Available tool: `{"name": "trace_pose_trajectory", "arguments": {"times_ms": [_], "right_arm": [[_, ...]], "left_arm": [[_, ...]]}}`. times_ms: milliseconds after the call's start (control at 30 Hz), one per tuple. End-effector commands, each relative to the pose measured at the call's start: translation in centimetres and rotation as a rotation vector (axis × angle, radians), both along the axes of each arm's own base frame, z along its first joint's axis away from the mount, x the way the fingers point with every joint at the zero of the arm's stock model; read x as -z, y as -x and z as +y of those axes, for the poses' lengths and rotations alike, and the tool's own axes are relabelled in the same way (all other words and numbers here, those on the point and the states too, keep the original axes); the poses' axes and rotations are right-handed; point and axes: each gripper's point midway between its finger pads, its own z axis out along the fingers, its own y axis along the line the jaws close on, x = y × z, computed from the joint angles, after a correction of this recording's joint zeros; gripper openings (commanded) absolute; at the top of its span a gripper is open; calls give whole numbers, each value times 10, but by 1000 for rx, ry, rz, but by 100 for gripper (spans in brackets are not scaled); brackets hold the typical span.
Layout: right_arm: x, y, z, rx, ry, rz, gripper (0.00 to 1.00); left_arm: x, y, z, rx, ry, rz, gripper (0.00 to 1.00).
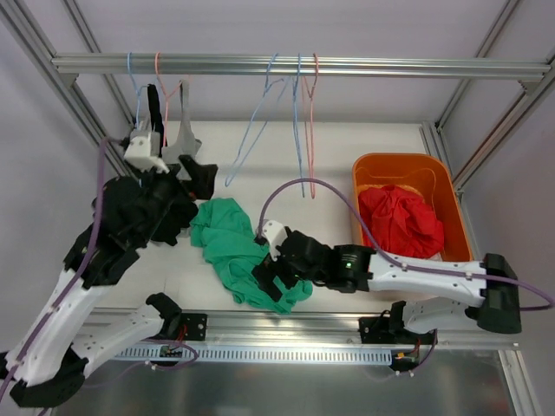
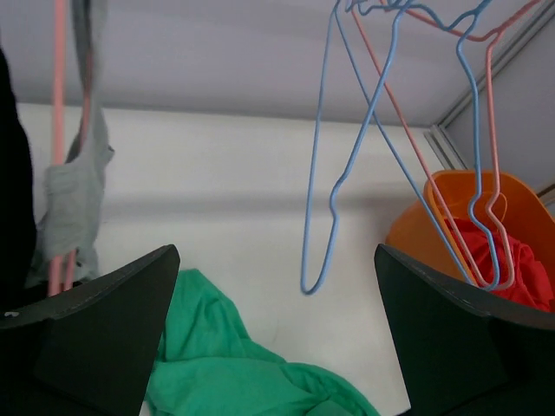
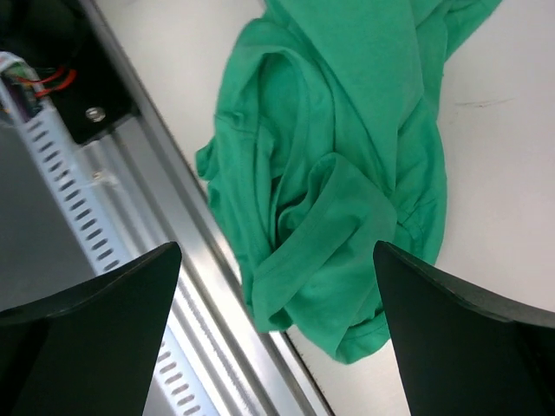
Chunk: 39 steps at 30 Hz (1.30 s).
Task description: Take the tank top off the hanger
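Next, I move my right gripper to the middle of the green tank top (image 1: 238, 261) (image 3: 319, 94) lying on the white table, and close it there.
A green tank top (image 1: 232, 247) lies crumpled on the white table, off any hanger; it also shows in the left wrist view (image 2: 234, 373) and the right wrist view (image 3: 338, 173). A grey tank top (image 1: 184, 139) hangs on a pink hanger (image 2: 59, 130) at the left of the rail, next to a black garment (image 1: 154, 108). My left gripper (image 1: 195, 198) is open and empty (image 2: 277, 347), just right of the hanging clothes and above the green top's left edge. My right gripper (image 1: 270, 276) is open and empty (image 3: 277, 347), hovering over the green top's near end.
Empty blue (image 1: 258, 121) and pink (image 1: 310, 130) wire hangers dangle from the rail (image 1: 347, 66) at the centre. An orange bin (image 1: 373, 169) holding a red garment (image 1: 397, 218) stands at the right. A metal rail (image 3: 173, 286) runs along the table's near edge under the green top.
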Motion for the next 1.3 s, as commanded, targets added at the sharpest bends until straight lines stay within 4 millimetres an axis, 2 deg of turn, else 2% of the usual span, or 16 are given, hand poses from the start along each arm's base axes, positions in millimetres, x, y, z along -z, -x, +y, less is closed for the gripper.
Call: {"name": "trace_pose_trajectory", "arguments": {"times_ms": [0,67,100,200,433,533,700,767,833,867,900,1067,1100,1133,1167,1267], "right_arm": [[-16,-30,36,91,-46,-104,99],[5,-43,52,117,18,-130,100],[-1,-48,63,126,10,-142,100],[14,-61,89,129,50,-139,99],[67,-102,121,126,156,-151,99],[103,-112,129,106,196,-81,99],[163,-111,110,144,296,20,99],[180,-96,103,120,326,60,91],[186,-84,101,91,330,69,51],[180,-75,103,81,319,45,33],[182,-69,97,69,324,37,2],[128,-52,89,75,213,-48,0],[94,-51,89,78,141,-71,0],[85,-49,83,82,124,-83,0],[52,-48,80,89,52,-103,0],[20,-48,61,121,2,-130,0]], "left_arm": [[12,21,29,-42,-60,-42,99],[28,31,39,-53,-73,-32,99],[29,41,49,-59,-70,-45,99],[50,57,67,-87,-99,-40,99],[71,73,78,-70,-118,-69,99],[83,69,76,-73,-134,-44,99],[84,68,86,-134,-121,-40,99],[83,71,96,-179,-107,-53,99],[82,72,108,-235,-95,-59,99],[82,74,110,-245,-89,-63,99],[81,76,115,-258,-79,-75,99],[81,82,126,-298,-61,-99,99],[81,83,127,-301,-60,-102,99],[82,83,127,-304,-61,-101,99],[82,82,127,-304,-63,-99,99],[84,81,126,-302,-68,-93,98]]}}
